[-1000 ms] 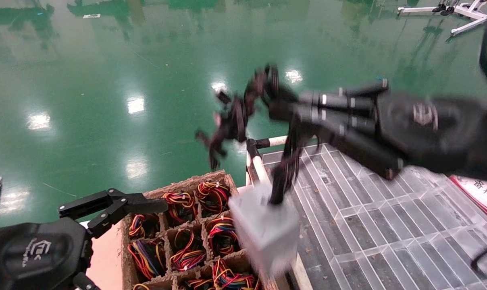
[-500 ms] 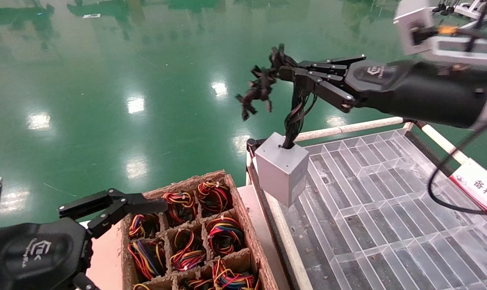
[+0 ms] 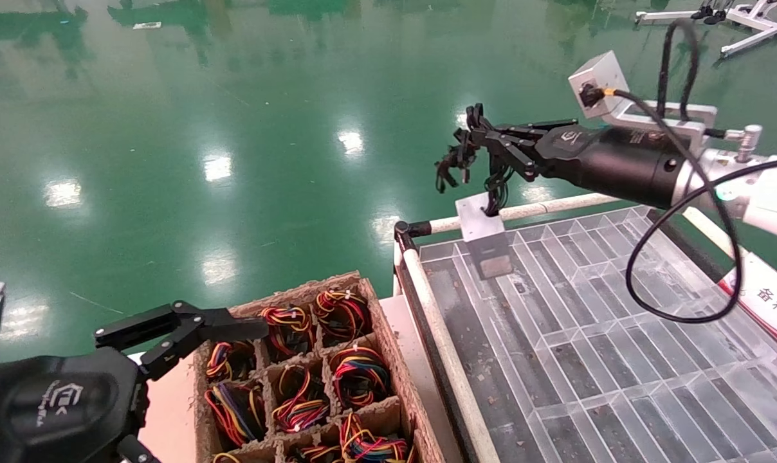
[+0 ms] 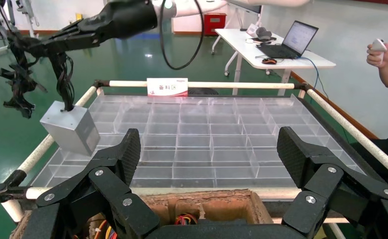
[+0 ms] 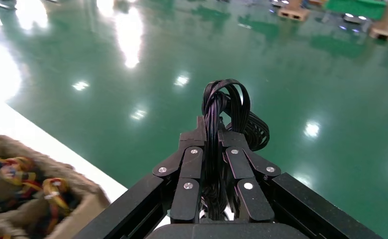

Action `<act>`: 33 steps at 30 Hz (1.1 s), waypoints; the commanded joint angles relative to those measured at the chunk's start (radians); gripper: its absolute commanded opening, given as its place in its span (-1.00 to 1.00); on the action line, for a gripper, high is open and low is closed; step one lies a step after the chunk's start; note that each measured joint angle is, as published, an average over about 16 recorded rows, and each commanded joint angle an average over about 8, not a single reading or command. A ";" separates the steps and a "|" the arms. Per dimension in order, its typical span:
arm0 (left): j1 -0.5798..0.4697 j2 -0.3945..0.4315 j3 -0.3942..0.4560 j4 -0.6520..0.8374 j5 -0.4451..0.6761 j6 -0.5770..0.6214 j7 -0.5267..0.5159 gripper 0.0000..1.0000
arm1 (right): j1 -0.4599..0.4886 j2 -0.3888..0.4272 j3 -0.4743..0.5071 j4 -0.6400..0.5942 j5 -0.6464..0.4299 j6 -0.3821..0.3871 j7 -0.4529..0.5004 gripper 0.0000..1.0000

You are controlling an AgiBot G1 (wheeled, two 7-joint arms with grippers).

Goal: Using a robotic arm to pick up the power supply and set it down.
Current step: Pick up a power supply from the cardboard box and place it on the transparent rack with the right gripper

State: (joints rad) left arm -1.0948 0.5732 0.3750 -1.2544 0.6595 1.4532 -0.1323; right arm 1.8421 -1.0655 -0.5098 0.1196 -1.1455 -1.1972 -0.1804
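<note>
Next, my right gripper sets the power supply down in the clear tray's far corner [image 3: 452, 301], against the white rail by the cardboard box.
The power supply [image 3: 480, 226], a small silver-grey box, hangs tilted by its black cable bundle [image 3: 493, 186] over the far left corner of the clear tray [image 3: 588, 360]. I cannot tell whether it touches the tray. My right gripper [image 3: 482, 136] is shut on that bundle, and more loops of it stick out past the fingertips. In the right wrist view the cable bundle [image 5: 226, 107] runs up between the closed fingers of the right gripper [image 5: 212, 132]. The left wrist view shows the power supply [image 4: 67, 130] beside the tray's rail. My left gripper [image 3: 231, 325] [image 4: 212, 149] stays open, low at the near left.
A cardboard box [image 3: 381, 308] with coils of coloured wires [image 3: 356, 376] in its cells sits under the left gripper, against the tray's white pipe rail [image 3: 440, 347]. A red-and-white sign [image 3: 768, 302] stands on the tray's right edge. Shiny green floor lies beyond.
The right arm has swung away from me and lowered. The power supply went with it, from above the box and near rail to the tray's far left corner. The left arm is unmoved.
</note>
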 commanded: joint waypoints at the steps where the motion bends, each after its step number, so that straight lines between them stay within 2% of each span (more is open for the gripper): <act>1: 0.000 0.000 0.000 0.000 0.000 0.000 0.000 1.00 | 0.002 -0.015 -0.001 -0.027 -0.003 0.036 -0.017 -1.00; 6: 0.000 0.000 0.000 0.000 0.000 0.000 0.000 1.00 | 0.004 -0.057 -0.005 -0.059 -0.011 0.092 -0.050 -1.00; 21: 0.000 0.000 0.000 0.000 0.000 0.000 0.000 1.00 | -0.014 -0.142 0.001 -0.111 -0.003 0.165 -0.084 -1.00; 33: 0.000 0.000 0.000 0.000 0.000 0.000 0.000 1.00 | -0.054 -0.181 0.017 -0.129 0.020 0.297 -0.101 -1.00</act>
State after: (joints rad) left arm -1.0949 0.5731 0.3752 -1.2544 0.6594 1.4532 -0.1322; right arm 1.7872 -1.2441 -0.4930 -0.0083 -1.1254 -0.9054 -0.2825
